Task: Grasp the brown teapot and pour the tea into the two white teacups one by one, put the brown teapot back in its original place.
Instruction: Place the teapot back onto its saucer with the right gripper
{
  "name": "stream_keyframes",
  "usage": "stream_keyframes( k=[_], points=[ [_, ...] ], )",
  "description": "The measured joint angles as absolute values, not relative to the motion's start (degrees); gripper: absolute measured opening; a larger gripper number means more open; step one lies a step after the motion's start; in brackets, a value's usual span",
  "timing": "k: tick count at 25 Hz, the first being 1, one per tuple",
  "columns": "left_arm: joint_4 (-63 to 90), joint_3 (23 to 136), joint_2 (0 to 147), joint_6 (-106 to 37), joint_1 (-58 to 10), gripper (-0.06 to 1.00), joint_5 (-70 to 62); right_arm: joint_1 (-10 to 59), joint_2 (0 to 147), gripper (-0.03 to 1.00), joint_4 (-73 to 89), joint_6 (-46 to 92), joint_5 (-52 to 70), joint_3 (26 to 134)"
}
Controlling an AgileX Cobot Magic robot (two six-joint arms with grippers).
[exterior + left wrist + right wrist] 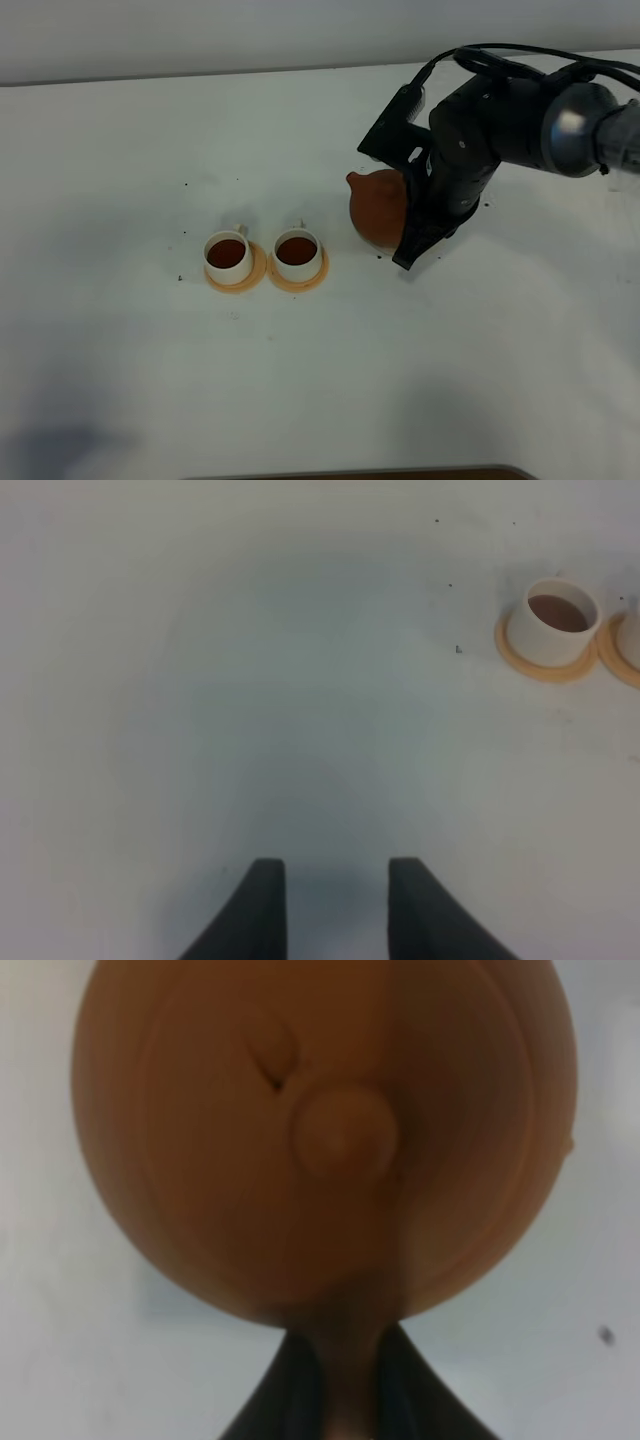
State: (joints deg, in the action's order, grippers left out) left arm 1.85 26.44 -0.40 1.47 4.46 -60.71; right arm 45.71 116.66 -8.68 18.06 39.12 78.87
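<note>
Next, my right gripper releases the brown teapot just behind the dark speck on the table (403, 229) by the white teacups. The teapot is now beside the two teacups.
The brown teapot (376, 208) is right of the two white teacups, and the right wrist view shows its lid and knob (345, 1132) from above. My right gripper (408, 238) is shut on its handle (350, 1400), which the arm hides in the high view. Both teacups, left (228, 255) and right (297, 252), hold dark tea and stand on orange coasters. The left cup also shows in the left wrist view (553, 625). My left gripper (335, 905) is open and empty over bare table, out of the high view. The pale cream coaster is not visible.
The cups' orange coasters (236, 278) touch side by side at the table's middle. The white table (120, 180) carries a few dark specks near the cups. A dark edge (400, 473) runs along the table's front.
</note>
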Motion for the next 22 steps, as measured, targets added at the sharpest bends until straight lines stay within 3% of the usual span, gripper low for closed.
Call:
stream_keyframes(
  k=[22],
  points=[
    [1.9,26.4,-0.4,1.5,4.5,0.29,-60.7,44.2,115.6,0.13,-8.5,16.4,42.3,78.9]
  ],
)
